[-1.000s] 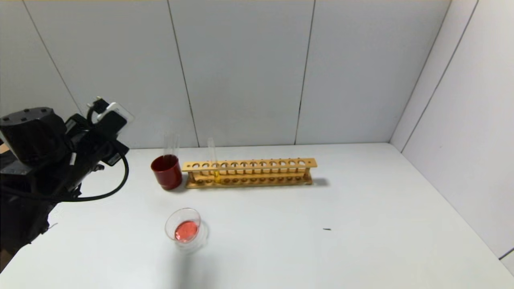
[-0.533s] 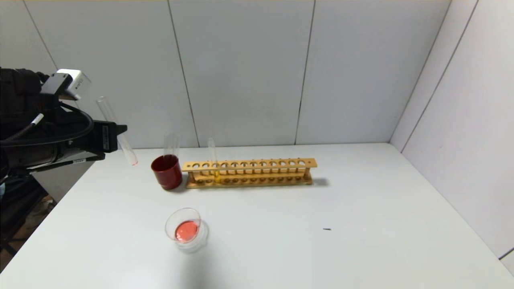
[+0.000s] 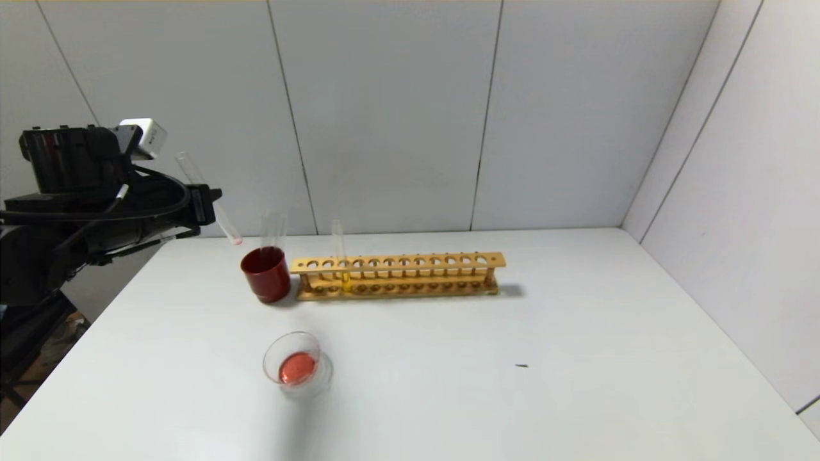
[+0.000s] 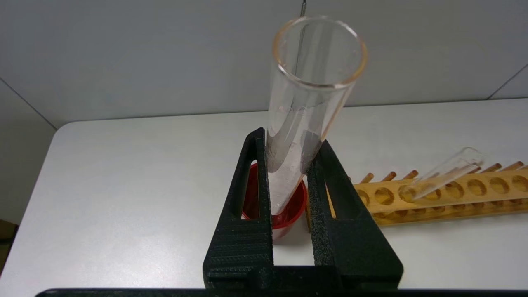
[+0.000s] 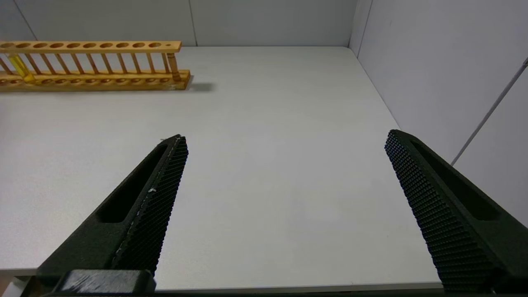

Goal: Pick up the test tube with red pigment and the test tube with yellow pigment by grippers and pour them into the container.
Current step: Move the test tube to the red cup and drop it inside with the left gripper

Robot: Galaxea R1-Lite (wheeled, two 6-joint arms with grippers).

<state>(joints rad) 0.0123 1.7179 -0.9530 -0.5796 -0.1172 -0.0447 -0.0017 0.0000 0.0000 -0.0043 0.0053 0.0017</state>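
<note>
I should use my left gripper to set the emptied test tube, now tilted above the red cup, down in the red cup (image 3: pixel 259 260) (image 4: pixel 268 199) next to the other clear tubes.
My left gripper (image 3: pixel 211 203) is shut on the test tube with red pigment (image 3: pixel 226 226), held tilted in the air left of and above the red cup (image 3: pixel 266 274). The tube (image 4: pixel 313 82) looks nearly drained, with only a pink trace at its bottom. In the left wrist view, the gripper (image 4: pixel 288 138) has the red cup (image 4: pixel 291 210) behind the tube's lower end. The test tube with yellow pigment (image 3: pixel 339 256) stands in the wooden rack (image 3: pixel 397 275). The glass container (image 3: pixel 296 365) holds red liquid. My right gripper (image 5: pixel 286 138) is open and empty over the table's right side.
Colourless clear tubes (image 3: pixel 272 232) stand in the red cup. The rack lies along the back of the white table (image 3: pixel 512 384), with walls behind and to the right. A small dark speck (image 3: pixel 521 365) lies right of centre.
My left arm has moved right towards the red cup, carrying the nearly drained tube. The container, cup and rack have not moved.
</note>
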